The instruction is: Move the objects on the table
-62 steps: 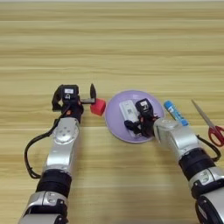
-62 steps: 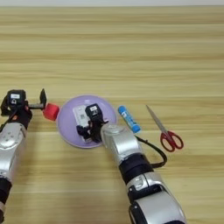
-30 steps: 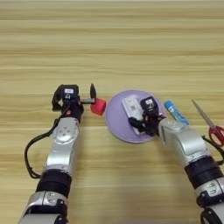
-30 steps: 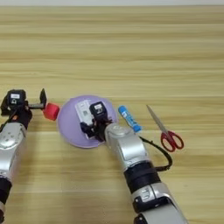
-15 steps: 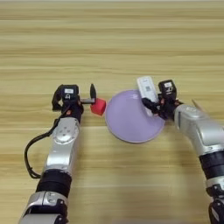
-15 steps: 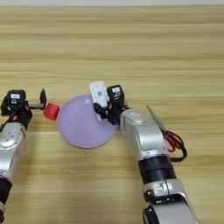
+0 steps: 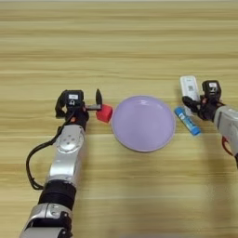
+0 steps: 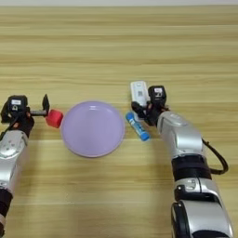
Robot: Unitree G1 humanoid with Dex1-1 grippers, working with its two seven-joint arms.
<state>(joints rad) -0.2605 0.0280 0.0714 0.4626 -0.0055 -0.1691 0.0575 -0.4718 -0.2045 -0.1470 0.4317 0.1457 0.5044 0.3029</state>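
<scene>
Next, my right gripper releases the white bar next to the blue-capped tube, on the tube's side away (image 7: 197, 113) from the plate.
My right gripper (image 8: 141, 110) is shut on the near end of the white remote-like bar (image 8: 138, 91), which hangs in the air to the right of the purple plate (image 8: 93, 128). The blue tube with a white label (image 8: 138, 126) rests on the table (image 8: 116, 42) between the plate and my right forearm. A red cube (image 7: 104, 113) sits at the plate's left rim. My left gripper (image 7: 96, 105) stands open beside the cube, one finger pointing up above it.
The plate holds nothing. A black cable (image 8: 217, 162) loops out from my right arm, and another (image 7: 30, 165) from my left arm. Bare wood stretches across the far half of the table.
My right gripper lifted the white bar out of the plate and carried it right, past the tube. The left arm and the red cube stayed where they were.
</scene>
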